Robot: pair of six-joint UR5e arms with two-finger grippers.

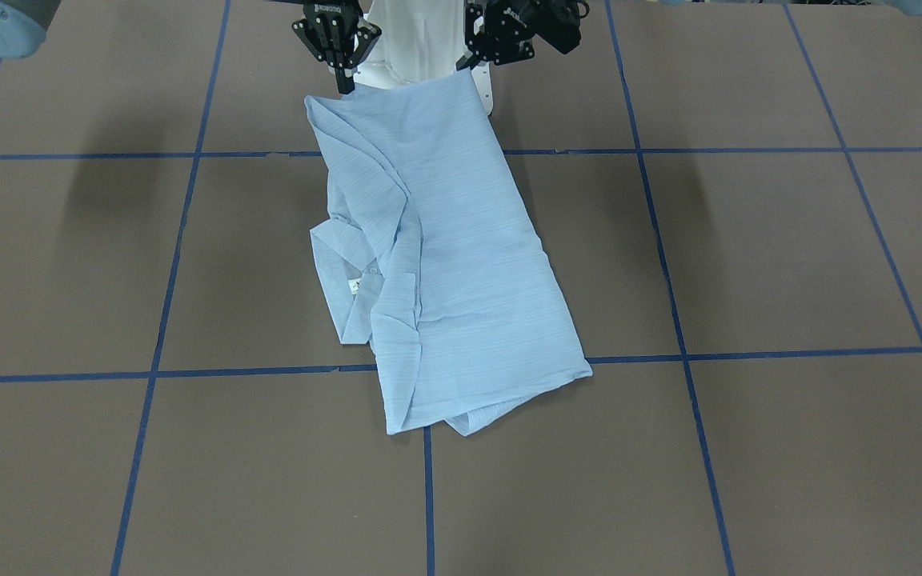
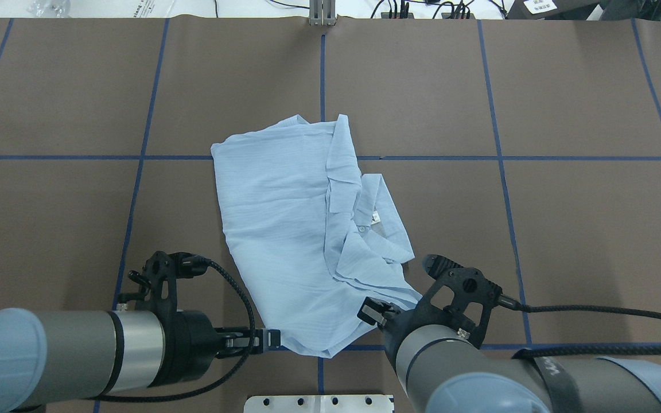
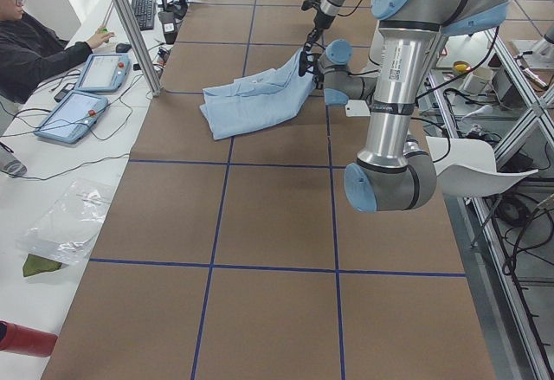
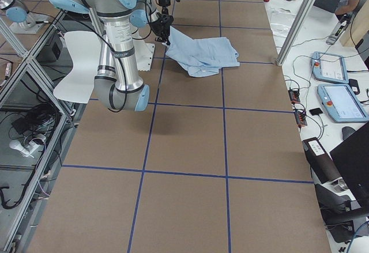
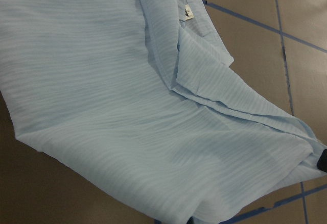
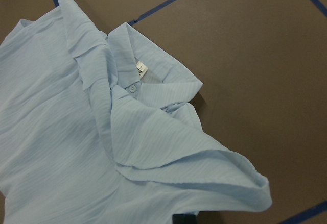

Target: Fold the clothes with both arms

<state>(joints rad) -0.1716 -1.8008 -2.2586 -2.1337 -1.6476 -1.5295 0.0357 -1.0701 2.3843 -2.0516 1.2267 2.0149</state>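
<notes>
Next, my left gripper lets go of the shirt's raised corner on the shirt's far corner [image 1: 577, 357] beside the blue tape line.
The light blue striped shirt [image 1: 461, 264] lies partly folded in the middle of the brown table [image 1: 749, 256], with its collar and neck label [image 2: 375, 217] on the robot's right side. The edge nearest the robot is raised off the table. My left gripper [image 2: 270, 338] is shut on that edge's left corner and shows in the front view [image 1: 467, 66] too. My right gripper [image 2: 372, 312] is shut on the right corner [image 1: 344, 82]. The left wrist view shows the shirt's broad panel [image 5: 127, 106]. The right wrist view shows the collar and a button [image 6: 133, 88].
The white pedestal base [image 2: 319, 403] stands just behind the held edge. Blue tape lines [image 1: 673, 312] divide the table into squares. Operators sit with tablets [image 3: 82, 112] along the side [image 4: 337, 68] opposite the robot. A plastic bag [image 3: 69, 224] lies off the table.
</notes>
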